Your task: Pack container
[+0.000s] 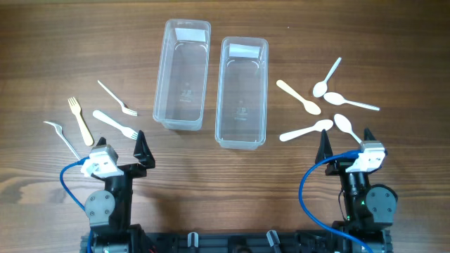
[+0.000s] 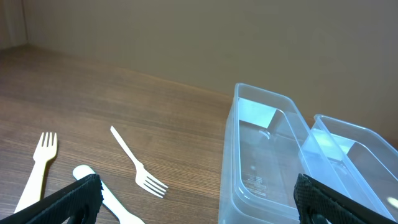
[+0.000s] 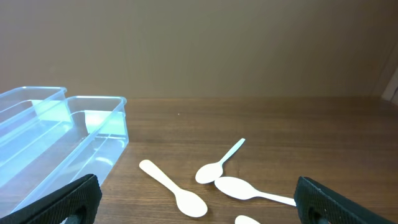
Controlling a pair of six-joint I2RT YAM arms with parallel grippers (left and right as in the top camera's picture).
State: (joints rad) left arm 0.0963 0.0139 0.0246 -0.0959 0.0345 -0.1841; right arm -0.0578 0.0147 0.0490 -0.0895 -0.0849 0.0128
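My right gripper needs to close on the neck of the white spoon (image 1: 312,129) that lies just in front of the cream-coloured spoon, behind its bowl.
Two clear plastic containers stand side by side at the table's middle: the left one (image 1: 183,74) and the right one (image 1: 242,91), both empty. Several white plastic forks (image 1: 116,125) lie to their left and several white spoons (image 1: 300,97) to their right. My left gripper (image 1: 121,144) is open and empty near the front edge, just below the forks. My right gripper (image 1: 346,140) is open and empty just below the spoons. The left wrist view shows a fork (image 2: 138,165) and the left container (image 2: 267,162). The right wrist view shows spoons (image 3: 175,188) and the right container (image 3: 81,146).
The wooden table (image 1: 225,190) runs under everything. Blue cables (image 1: 67,184) loop beside each arm base at the front edge. A cream-coloured fork (image 1: 80,121) lies among the white ones at the left.
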